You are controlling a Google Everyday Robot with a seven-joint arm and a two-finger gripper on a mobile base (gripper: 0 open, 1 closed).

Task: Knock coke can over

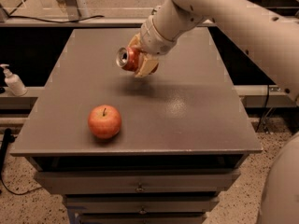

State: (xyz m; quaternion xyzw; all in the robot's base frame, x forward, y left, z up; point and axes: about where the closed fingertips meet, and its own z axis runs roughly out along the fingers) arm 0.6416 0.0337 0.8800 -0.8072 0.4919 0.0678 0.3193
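Observation:
My gripper has the coke can, now held above the table's middle. It will let go of it on the grey table [131, 79] just behind the red apple.
The coke can [127, 59] is red-orange with a silver top. It is tipped on its side, silver top facing left, and held in the air above the middle of the grey table [187, 111]. My gripper [139, 62] is shut on the coke can, its tan fingers [146, 66] wrapping the can's right part. The white arm reaches in from the upper right. The can's shadow lies on the table just below it.
A red apple [104, 121] stands near the table's front left. A white pump bottle [14, 81] stands on a ledge left of the table. Drawers run under the table's front edge [140, 186].

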